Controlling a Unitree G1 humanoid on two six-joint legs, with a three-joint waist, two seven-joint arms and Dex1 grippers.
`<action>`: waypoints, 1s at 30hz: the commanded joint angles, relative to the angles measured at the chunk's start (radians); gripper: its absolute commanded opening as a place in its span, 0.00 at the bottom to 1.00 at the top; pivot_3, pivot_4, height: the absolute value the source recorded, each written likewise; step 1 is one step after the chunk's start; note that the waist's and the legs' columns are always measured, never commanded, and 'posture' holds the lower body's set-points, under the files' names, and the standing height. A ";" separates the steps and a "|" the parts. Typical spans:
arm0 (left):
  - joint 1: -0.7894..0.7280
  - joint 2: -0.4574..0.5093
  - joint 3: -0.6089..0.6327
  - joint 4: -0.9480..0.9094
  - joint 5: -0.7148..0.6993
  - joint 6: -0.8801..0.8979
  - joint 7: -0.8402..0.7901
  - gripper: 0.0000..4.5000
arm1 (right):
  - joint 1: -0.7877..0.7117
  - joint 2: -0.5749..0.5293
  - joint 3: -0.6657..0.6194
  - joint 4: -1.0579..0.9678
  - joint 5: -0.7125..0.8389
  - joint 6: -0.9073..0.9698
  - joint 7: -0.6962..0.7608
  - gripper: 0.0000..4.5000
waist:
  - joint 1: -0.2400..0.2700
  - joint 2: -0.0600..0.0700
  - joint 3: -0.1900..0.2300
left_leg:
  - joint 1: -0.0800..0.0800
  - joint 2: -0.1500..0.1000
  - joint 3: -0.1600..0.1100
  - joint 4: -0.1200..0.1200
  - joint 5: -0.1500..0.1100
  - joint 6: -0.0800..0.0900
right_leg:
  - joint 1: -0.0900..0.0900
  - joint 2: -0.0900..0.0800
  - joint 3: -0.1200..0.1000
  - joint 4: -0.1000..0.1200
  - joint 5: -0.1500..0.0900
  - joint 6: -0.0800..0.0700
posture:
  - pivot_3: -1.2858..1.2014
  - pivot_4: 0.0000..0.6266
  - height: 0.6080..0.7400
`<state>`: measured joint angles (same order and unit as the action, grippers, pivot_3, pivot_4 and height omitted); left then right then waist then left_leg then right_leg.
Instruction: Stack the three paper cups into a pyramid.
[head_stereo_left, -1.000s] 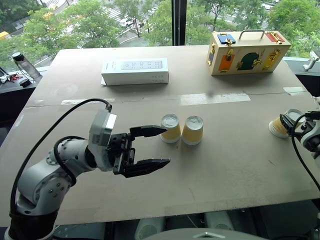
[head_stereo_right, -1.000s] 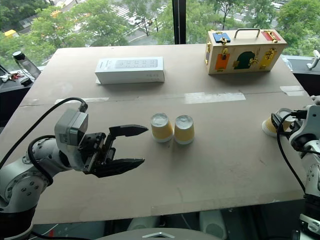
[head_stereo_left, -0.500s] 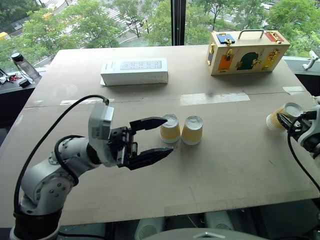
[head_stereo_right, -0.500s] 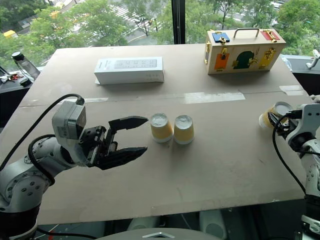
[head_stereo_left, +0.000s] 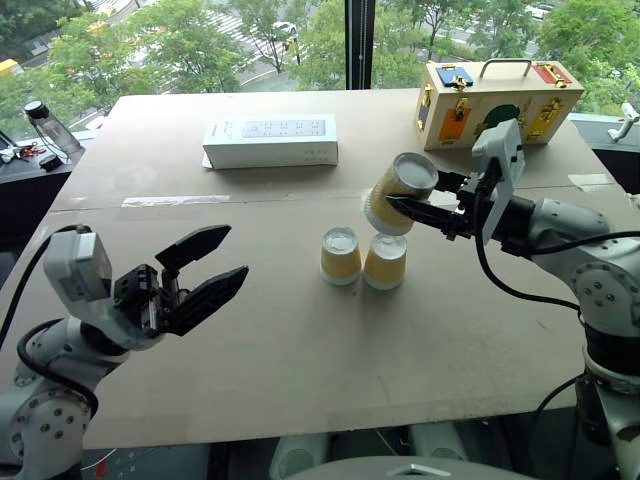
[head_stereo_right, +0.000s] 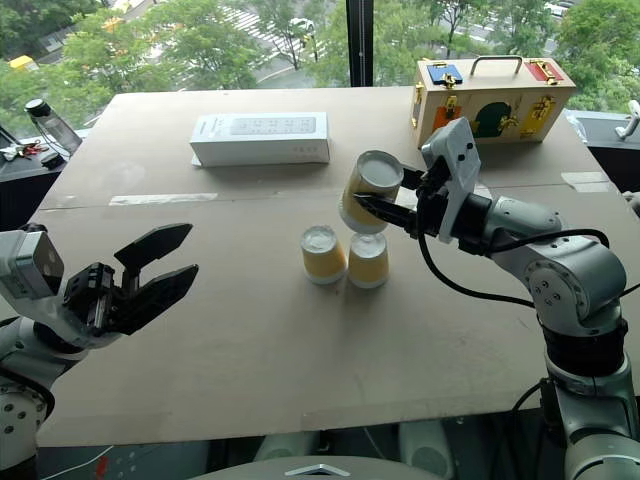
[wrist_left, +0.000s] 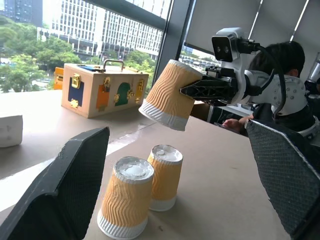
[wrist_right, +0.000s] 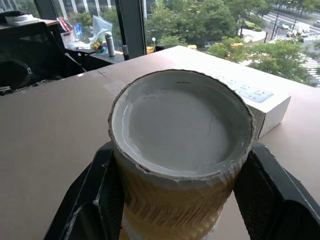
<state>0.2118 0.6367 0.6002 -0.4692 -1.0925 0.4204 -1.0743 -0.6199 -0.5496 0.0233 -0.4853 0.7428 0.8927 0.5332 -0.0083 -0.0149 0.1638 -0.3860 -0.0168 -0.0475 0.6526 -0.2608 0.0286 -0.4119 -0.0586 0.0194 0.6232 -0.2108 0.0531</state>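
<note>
The held paper cup will go down from my right gripper, and I will lay it across the tops of the pair of standing cups (head_stereo_left: 371, 248).
Two yellow-tan paper cups stand upside down side by side mid-table, the left cup (head_stereo_left: 340, 255) touching the right cup (head_stereo_left: 385, 262). A third cup (head_stereo_left: 398, 193) hangs tilted in the air just above the right one, with my right gripper (head_stereo_left: 415, 210) shut on its side. The right wrist view looks onto that cup's white base (wrist_right: 181, 125) between the two fingers (wrist_right: 100, 200). My left gripper (head_stereo_left: 205, 268) is open and empty, low at the left, well clear of the cups. Its wrist view shows all three cups, the held cup (wrist_left: 169, 95) above the pair (wrist_left: 125, 197).
A white box (head_stereo_left: 270, 143) lies at the back left. A wooden latch box (head_stereo_left: 497, 102) with a handle stands at the back right. A bottle (head_stereo_left: 50, 130) stands off the table's left edge. A person (wrist_left: 280, 55) sits behind my right arm in the left wrist view.
My right gripper shut on the third cup at the table's right edge, lifted it and carried it left to above the pair. My left gripper drew back to the left, still open.
</note>
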 joint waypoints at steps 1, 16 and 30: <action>0.053 -0.006 0.059 0.006 -0.006 -0.039 -0.073 1.00 | -0.007 -0.002 0.034 -0.023 -0.030 -0.004 0.005 0.50 | -0.003 0.000 0.000 | 0.000 0.000 0.000 0.000 0.000 0.000 | 0.000 0.000 0.000 0.000 0.000 0.000 | 0.52 0.24 1.00; 0.160 -0.023 0.138 0.112 0.008 -0.092 -0.184 1.00 | -0.003 0.027 0.117 0.006 -0.113 -0.013 0.014 0.50 | -0.006 0.000 0.000 | 0.001 0.000 0.000 -0.001 0.000 0.000 | -0.001 -0.001 -0.002 0.001 0.000 0.000 | 0.52 0.24 1.00; 0.244 -0.008 0.171 0.205 0.058 -0.118 -0.314 1.00 | -0.018 0.045 0.142 0.016 -0.150 0.002 0.040 0.50 | -0.007 0.000 0.000 | 0.000 0.000 0.000 -0.001 0.000 0.000 | -0.001 -0.002 -0.002 0.001 0.000 0.000 | 0.52 0.24 1.00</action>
<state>0.4471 0.6164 0.7446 -0.2597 -1.0378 0.3165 -1.3737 -0.6132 -0.5063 0.1676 -0.4503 0.5936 0.8956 0.5620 -0.0151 -0.0153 0.1639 -0.3856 -0.0165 -0.0476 0.6518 -0.2609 0.0286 -0.4131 -0.0604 0.0174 0.6242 -0.2108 0.0532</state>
